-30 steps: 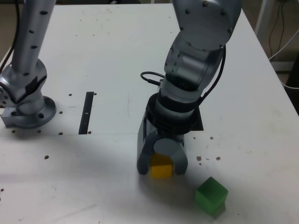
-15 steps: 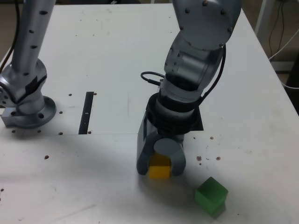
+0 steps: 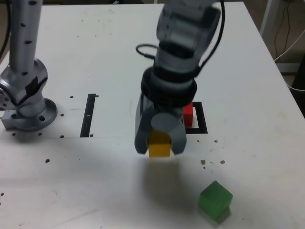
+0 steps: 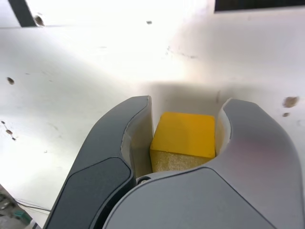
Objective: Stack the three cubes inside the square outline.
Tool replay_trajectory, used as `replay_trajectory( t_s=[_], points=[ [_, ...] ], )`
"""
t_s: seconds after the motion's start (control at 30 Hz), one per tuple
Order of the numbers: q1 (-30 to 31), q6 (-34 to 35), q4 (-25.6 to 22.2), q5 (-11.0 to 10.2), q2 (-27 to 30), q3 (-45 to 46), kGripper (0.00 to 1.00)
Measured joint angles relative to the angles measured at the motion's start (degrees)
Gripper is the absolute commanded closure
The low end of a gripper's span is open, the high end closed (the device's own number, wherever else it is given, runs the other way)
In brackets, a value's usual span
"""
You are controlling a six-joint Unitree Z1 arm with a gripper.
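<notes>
Next, I let go of the yellow cube with my gripper on top of the red cube [image 3: 185,104], inside the black square outline.
My gripper [image 3: 159,145] is shut on the yellow cube [image 3: 159,147], which hangs above the white table with its shadow below. In the wrist view the yellow cube [image 4: 183,139] sits squeezed between both grey fingers [image 4: 121,143] of the gripper [image 4: 186,119]. The red cube [image 3: 188,115] stands inside the square outline [image 3: 202,122] of black tape, just behind the gripper and partly hidden by the arm. The green cube [image 3: 215,200] rests alone on the table near the front, toward the exterior view's right.
The arm's grey base [image 3: 26,102] stands at the exterior view's left. A narrow black strip [image 3: 88,115] lies between the base and the gripper. The table's right edge [image 3: 281,81] runs past cables on the floor.
The arm lifted the yellow cube off the table and carried it back toward the outline. The red cube came into view behind the arm.
</notes>
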State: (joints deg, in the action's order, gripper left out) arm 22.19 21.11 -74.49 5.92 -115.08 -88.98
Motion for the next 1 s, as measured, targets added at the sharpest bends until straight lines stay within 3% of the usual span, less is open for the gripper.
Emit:
replay_trajectory(
  t_s=[0.4, 1.0],
  points=[
    [-5.45, -6.45, -5.69, -2.63, 1.11, -5.14, 0.61],
    [-17.82, -20.62, -6.04, -3.70, -0.30, -7.18, 0.61]
  ],
)
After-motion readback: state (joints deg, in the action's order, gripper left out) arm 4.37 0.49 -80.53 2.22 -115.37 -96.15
